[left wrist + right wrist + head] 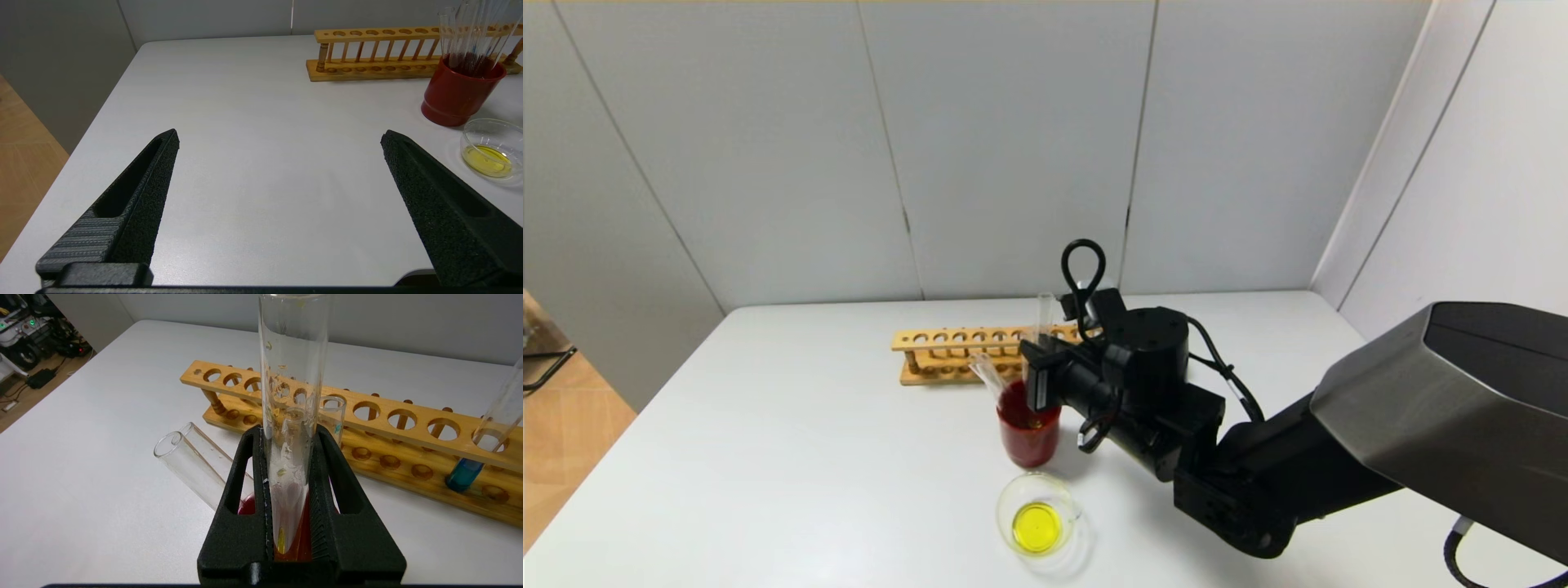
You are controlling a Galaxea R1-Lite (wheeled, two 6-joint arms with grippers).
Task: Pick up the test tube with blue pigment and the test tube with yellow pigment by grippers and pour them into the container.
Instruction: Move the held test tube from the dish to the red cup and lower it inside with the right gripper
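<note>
My right gripper is holding the test tube with yellow pigment. Next, I let go of it inside the red beaker (1028, 406) (293, 546), next to the leaning clear tubes.
My right gripper (1037, 384) (288, 433) is shut on the test tube with yellow pigment (292, 375) (1043, 314). It holds the tube upright over the red cup of clear test tubes (1029, 437). Only a thin yellow streak and a few droplets show inside the tube. The container (1006, 510) (492, 126), a low clear beaker, stands in front of the red cup with yellow liquid in its bottom. The test tube with blue pigment (463, 475) stands in the wooden rack (367, 416). My left gripper (280, 136) is open and empty over bare table, left of the beaker and the cup.
The wooden rack (947, 339) (367, 36) lies across the table behind the red cup (457, 98). Plain clear tubes (188, 461) (987, 371) lean out of the red cup to the left. Grey walls close the back and right.
</note>
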